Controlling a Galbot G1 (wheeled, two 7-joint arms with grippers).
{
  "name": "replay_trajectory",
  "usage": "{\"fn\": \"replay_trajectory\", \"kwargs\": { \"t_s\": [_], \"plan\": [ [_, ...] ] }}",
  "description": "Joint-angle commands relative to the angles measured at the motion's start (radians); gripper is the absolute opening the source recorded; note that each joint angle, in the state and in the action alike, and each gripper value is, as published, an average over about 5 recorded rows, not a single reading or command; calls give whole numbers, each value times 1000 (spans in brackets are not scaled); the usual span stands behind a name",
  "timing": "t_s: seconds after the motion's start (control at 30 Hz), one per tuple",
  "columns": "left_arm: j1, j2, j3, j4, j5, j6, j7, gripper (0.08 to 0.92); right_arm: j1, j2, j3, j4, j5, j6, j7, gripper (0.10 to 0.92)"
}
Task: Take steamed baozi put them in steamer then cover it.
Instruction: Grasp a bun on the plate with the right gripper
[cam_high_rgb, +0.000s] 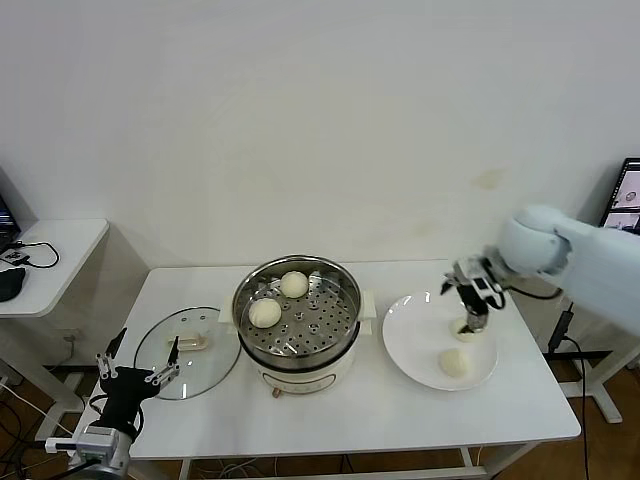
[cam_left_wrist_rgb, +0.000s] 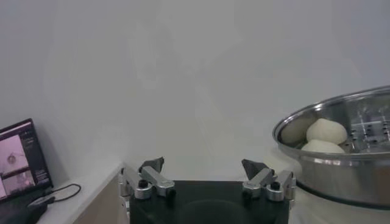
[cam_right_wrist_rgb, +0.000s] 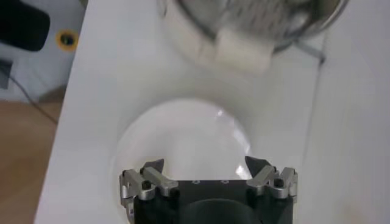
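Observation:
Next, I close my right gripper around the sides of the front baozi (cam_high_rgb: 455, 362), nearer the white plate's front edge.
The steamer (cam_high_rgb: 332, 350) stands mid-table with two steamed baozi (cam_high_rgb: 293, 284) (cam_high_rgb: 264, 313) on its perforated tray. Two more baozi lie on the white plate (cam_high_rgb: 412, 335) to its right: one near the front (cam_high_rgb: 453, 362), one farther back (cam_high_rgb: 464, 330). My right gripper (cam_high_rgb: 474, 316) hangs open high above the plate; in the right wrist view the gripper (cam_right_wrist_rgb: 205, 165) has only the bare plate (cam_right_wrist_rgb: 183, 137) between its fingers, and the farther bun is hidden. The cover (cam_high_rgb: 190, 370) lies flat left of the steamer. My left gripper (cam_high_rgb: 135, 375) (cam_left_wrist_rgb: 203, 167) waits open at the table's front left corner.
A small side table (cam_high_rgb: 60, 240) with cables stands off to the left, and a laptop (cam_left_wrist_rgb: 21, 161) shows there in the left wrist view. A laptop (cam_high_rgb: 626, 195) sits at the far right edge. The steamer's cream handle (cam_right_wrist_rgb: 242, 52) points toward the plate.

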Motion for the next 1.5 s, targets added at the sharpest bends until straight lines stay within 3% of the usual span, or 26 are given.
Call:
{"fn": "replay_trajectory", "kwargs": {
  "t_s": [0.03,0.43,0.93,1.5],
  "plan": [
    [3,0,-1,0,2,1,0,823,-437,-119,289,-30,-156,35,-1,823],
    [12,0,-24,12,2,3,1,823,-535,34,359,-188,-186,33,29,823],
    [6,-3,-31,32,0,1,1,823,-529,158,353,-275,-192,14,53,819],
    [6,-9,-30,36,-2,-2,0,823,-527,168,356,-298,-217,-2,43,703]
  ]
}}
